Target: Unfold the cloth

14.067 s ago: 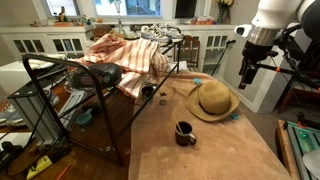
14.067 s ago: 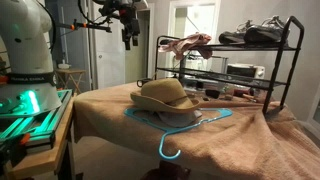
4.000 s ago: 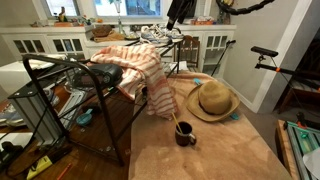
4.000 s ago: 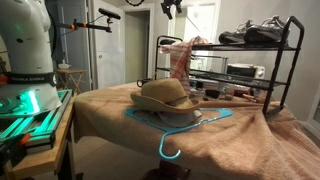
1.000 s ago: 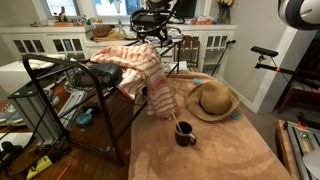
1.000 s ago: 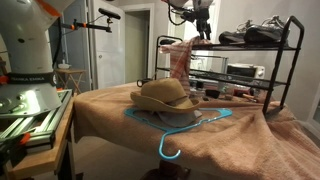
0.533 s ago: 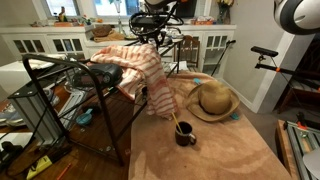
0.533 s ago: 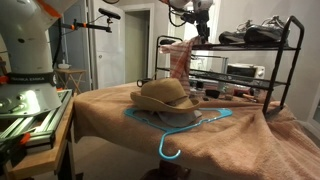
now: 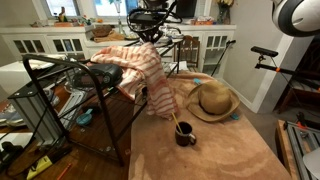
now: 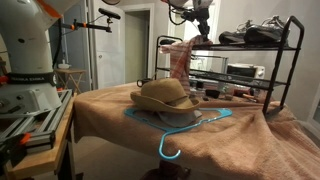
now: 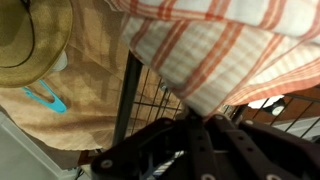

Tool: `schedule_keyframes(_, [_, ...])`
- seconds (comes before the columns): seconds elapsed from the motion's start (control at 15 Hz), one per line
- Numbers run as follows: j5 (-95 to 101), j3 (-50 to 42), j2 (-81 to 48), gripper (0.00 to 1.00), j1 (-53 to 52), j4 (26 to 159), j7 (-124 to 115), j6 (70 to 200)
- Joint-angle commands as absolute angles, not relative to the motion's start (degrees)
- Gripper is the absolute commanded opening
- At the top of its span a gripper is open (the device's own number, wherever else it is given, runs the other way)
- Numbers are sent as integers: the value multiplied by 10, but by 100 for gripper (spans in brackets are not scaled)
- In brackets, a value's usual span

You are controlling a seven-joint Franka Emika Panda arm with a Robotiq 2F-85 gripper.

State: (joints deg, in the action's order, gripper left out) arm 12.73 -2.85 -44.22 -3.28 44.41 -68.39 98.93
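Note:
The cloth will be released from my gripper over the top of the black wire rack (image 9: 132, 62), toward the side where the white cabinets are.
The cloth (image 9: 128, 62), pink-orange and cream striped, lies rumpled over the top of a black wire rack (image 9: 55, 85), with one end hanging down toward the table. In an exterior view it shows as a bunched strip (image 10: 180, 58) at the rack's corner. My gripper (image 9: 150, 36) sits at the cloth's top edge (image 10: 197, 38), also seen from the side. In the wrist view a fold of the cloth (image 11: 215, 55) runs down between the dark fingers of the gripper (image 11: 195, 118), which is shut on it.
A tan straw hat (image 9: 212, 100) lies on the brown-covered table, over a blue hanger (image 10: 182, 126). A dark mug (image 9: 185, 133) with a stick stands near it. Shoes (image 10: 258, 33) sit on the rack's top shelf. White cabinets line the back.
Over the last second the jaws closed onto the cloth's top fold. The arm has barely moved and the cloth lies as before.

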Motion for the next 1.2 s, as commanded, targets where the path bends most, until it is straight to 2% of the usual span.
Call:
schedule_keyframes(0.0, [127,-28,-448,1,-38,407,-687,982])
schedule_keyframes(0.6, [133,-19,-389,1,-60,421,-626,986])
schedule_keyframes(1.13, [105,40,-367,1,-67,440,-498,977])
